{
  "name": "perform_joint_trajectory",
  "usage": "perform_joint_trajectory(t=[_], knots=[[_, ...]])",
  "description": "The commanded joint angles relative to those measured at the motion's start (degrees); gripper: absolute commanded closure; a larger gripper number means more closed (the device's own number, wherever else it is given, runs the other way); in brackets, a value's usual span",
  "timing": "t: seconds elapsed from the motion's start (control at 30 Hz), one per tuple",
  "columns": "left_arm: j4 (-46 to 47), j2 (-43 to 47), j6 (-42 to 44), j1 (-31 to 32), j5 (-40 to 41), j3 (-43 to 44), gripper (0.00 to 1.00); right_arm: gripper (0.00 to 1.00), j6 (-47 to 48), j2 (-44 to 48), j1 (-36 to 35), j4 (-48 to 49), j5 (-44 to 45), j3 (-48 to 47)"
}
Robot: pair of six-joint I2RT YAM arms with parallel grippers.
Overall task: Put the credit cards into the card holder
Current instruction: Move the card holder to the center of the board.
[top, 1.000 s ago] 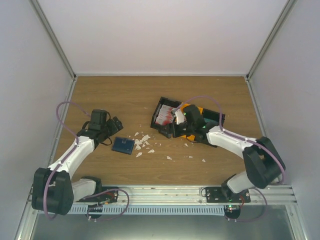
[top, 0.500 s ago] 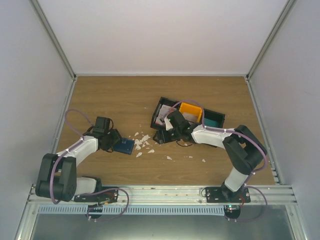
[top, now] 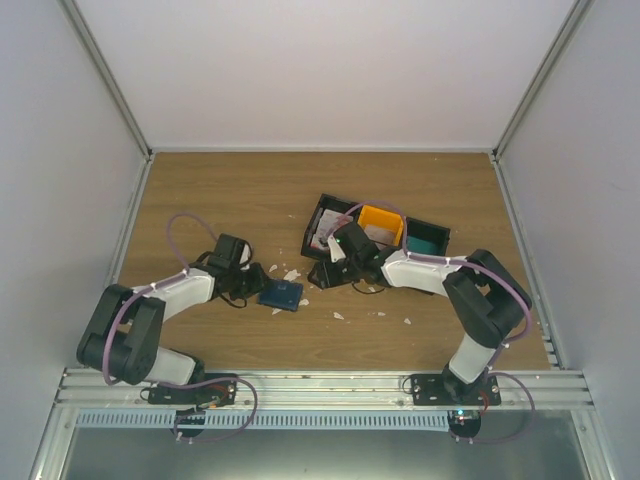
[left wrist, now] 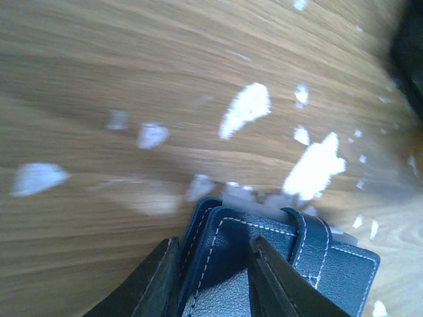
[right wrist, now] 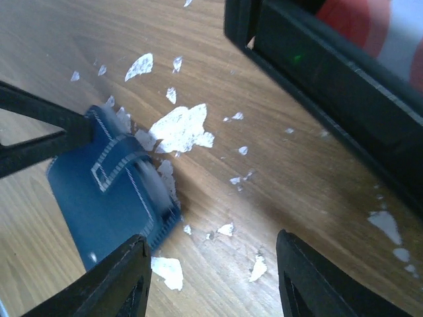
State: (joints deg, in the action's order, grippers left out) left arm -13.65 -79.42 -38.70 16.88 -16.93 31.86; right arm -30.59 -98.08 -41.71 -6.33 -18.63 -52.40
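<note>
The card holder's strap faces the white scraps, so I should turn the card holder toward my right gripper to hold, then open my left gripper and take hold again, this time of the card holder's folded spine.
The dark navy card holder (top: 281, 295) lies on the wooden table left of centre, among white scraps. My left gripper (top: 260, 287) reaches it from the left. In the left wrist view its fingers (left wrist: 213, 247) pinch a stitched edge flap of the card holder (left wrist: 317, 264). Red-and-white credit cards (top: 325, 233) lie in the black tray (top: 318, 212). My right gripper (top: 325, 270) hangs just in front of that tray, open over bare wood (right wrist: 211, 241). The right wrist view shows the card holder (right wrist: 106, 191) at lower left and a credit card (right wrist: 370, 26) behind the tray wall (right wrist: 317, 72).
An orange box (top: 380, 222) and a black box with teal contents (top: 428, 240) stand right of the cards in the black tray. Torn white scraps (top: 290, 275) are strewn between the card holder and the tray, large ones (right wrist: 178, 129) just beyond the holder. Grey walls close in the table on three sides.
My left gripper came down onto the card holder, narrowed on its edge and shifted it right. My right gripper moved off the tray to its near-left corner, its jaws narrowing somewhat.
</note>
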Motion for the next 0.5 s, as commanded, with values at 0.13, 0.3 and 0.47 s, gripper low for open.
perform_joint_trajectory(t=[0.13, 0.3, 0.47], knots=[[5.29, -5.67, 2.82, 5.15, -6.42, 3.11, 0.70, 0.51, 1.85, -3.38, -2.24, 2.24, -4.67, 0.66], [5.69, -6.51, 3.87, 5.92, -6.68, 3.83, 0.70, 0.60, 2.87, -3.84, -3.05, 1.17, -4.46, 1.23], [5.61, -4.54, 2.74, 6.87, -5.18, 4.10, 0.63, 0.66, 3.78, -2.64, -3.83, 0.81, -7.46, 2.94]])
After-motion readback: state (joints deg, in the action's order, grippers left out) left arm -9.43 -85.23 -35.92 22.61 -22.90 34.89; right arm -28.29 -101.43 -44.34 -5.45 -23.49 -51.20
